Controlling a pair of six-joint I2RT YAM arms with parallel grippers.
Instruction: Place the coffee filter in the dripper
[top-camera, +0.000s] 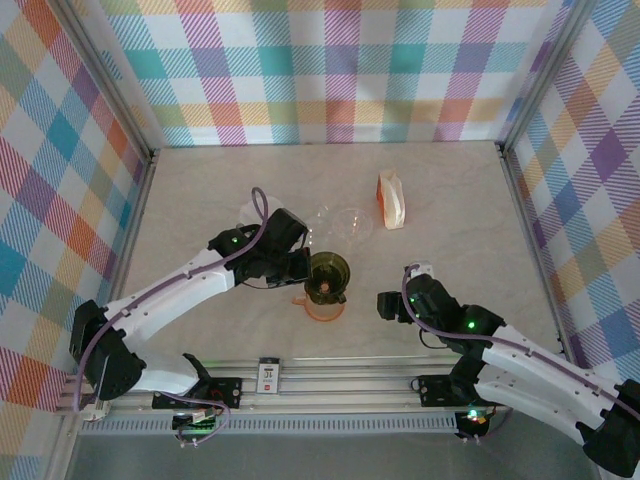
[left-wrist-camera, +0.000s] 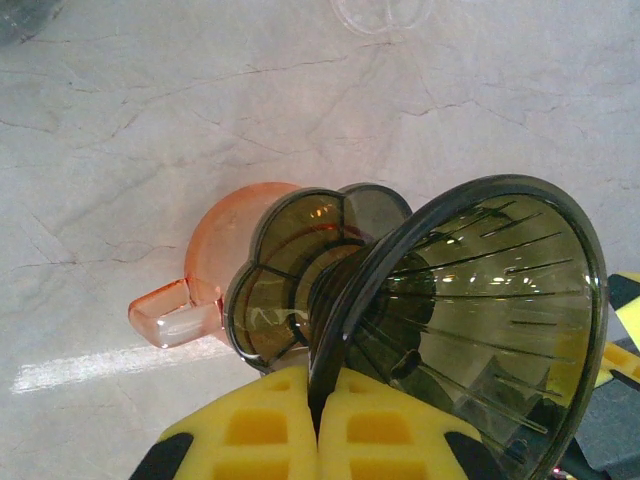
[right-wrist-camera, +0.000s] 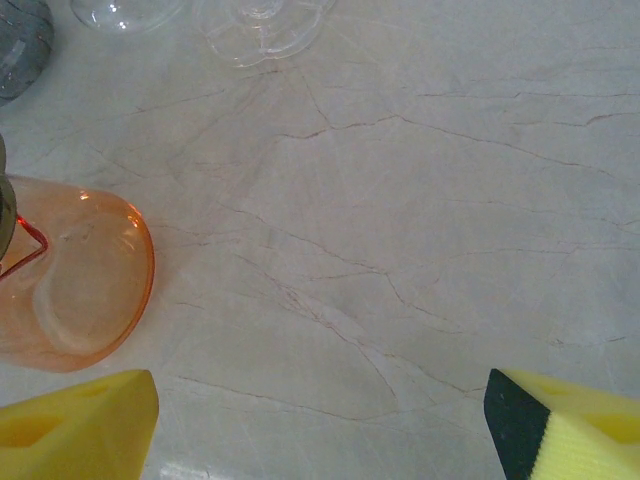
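Observation:
The robot's left gripper should release the dark smoky dripper on the rim of the orange mug (top-camera: 322, 292) (left-wrist-camera: 308, 272). The dripper now hangs tilted just above the mug.
The dark smoky dripper (top-camera: 328, 272) hangs tilted just above an orange mug (top-camera: 322, 303) near the table's middle front. My left gripper (top-camera: 300, 268) is shut on its rim; in the left wrist view the yellow pads (left-wrist-camera: 250, 430) pinch the dripper's (left-wrist-camera: 480, 300) wall, and its flanged base is over the mug (left-wrist-camera: 225, 250). The coffee filter (top-camera: 391, 199), white paper in an orange holder, stands at the back right. My right gripper (top-camera: 392, 305) is open over bare table to the right of the mug (right-wrist-camera: 75, 280), nothing between its fingers (right-wrist-camera: 80, 425).
A clear glass piece (top-camera: 345, 222) lies behind the mug, between it and the filter. It shows at the top edge of the right wrist view as clear glass (right-wrist-camera: 262, 20). Checked walls close off the table's left, back and right.

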